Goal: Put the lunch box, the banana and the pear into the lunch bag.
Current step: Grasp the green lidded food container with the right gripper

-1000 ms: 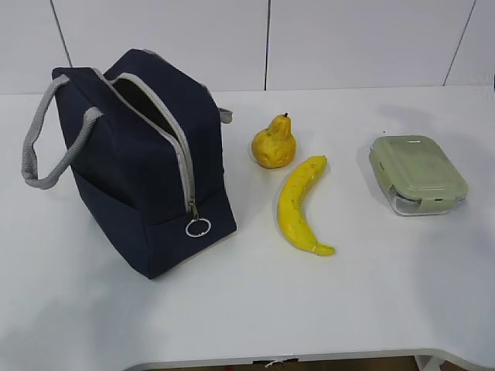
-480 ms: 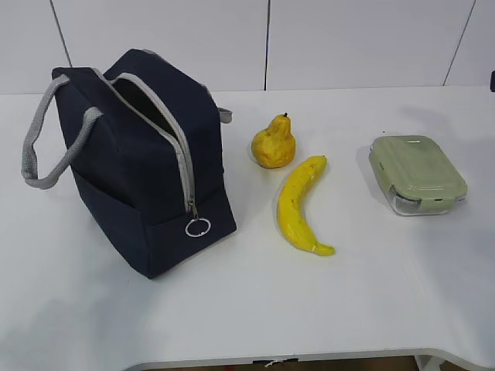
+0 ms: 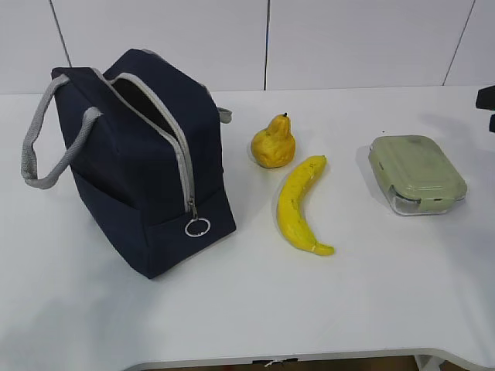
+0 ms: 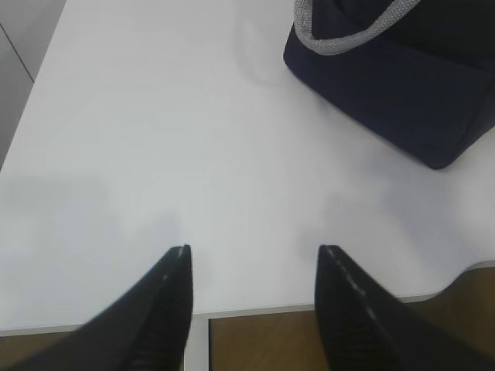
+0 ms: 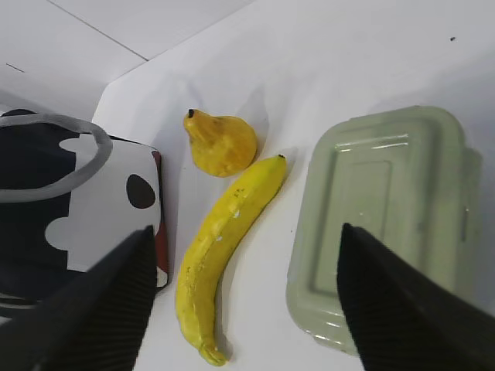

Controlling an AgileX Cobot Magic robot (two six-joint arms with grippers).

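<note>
Next, I move my right gripper to the lunch box's side (image 3: pixel 444 160) (image 5: pixel 462 212) farthest from the lunch bag and close it there, around the middle of that side.
The navy lunch bag (image 3: pixel 131 170) stands at the left with its grey zipper open and the ring pull (image 3: pixel 198 227) hanging at the front. The pear (image 3: pixel 274 142), the banana (image 3: pixel 298 202) and the green-lidded lunch box (image 3: pixel 416 172) lie on the table to its right. My right gripper (image 5: pixel 246 230) is open and empty, raised to the right of the lunch box (image 5: pixel 383 216), with the banana (image 5: pixel 228 232) and the pear (image 5: pixel 223 144) well off to the left. My left gripper (image 4: pixel 254 251) is open and empty over the table's front edge, short of the bag (image 4: pixel 402 77).
The white table (image 3: pixel 247 309) ends at a front edge with brown floor below (image 4: pixel 255 344). A dark part of the right arm (image 3: pixel 487 99) shows at the right edge of the exterior view. The bag's white spotted panel (image 5: pixel 100 209) faces the fruit.
A dark part of the right arm has come into the exterior view at the right edge. The bag, fruit and lunch box have not moved.
</note>
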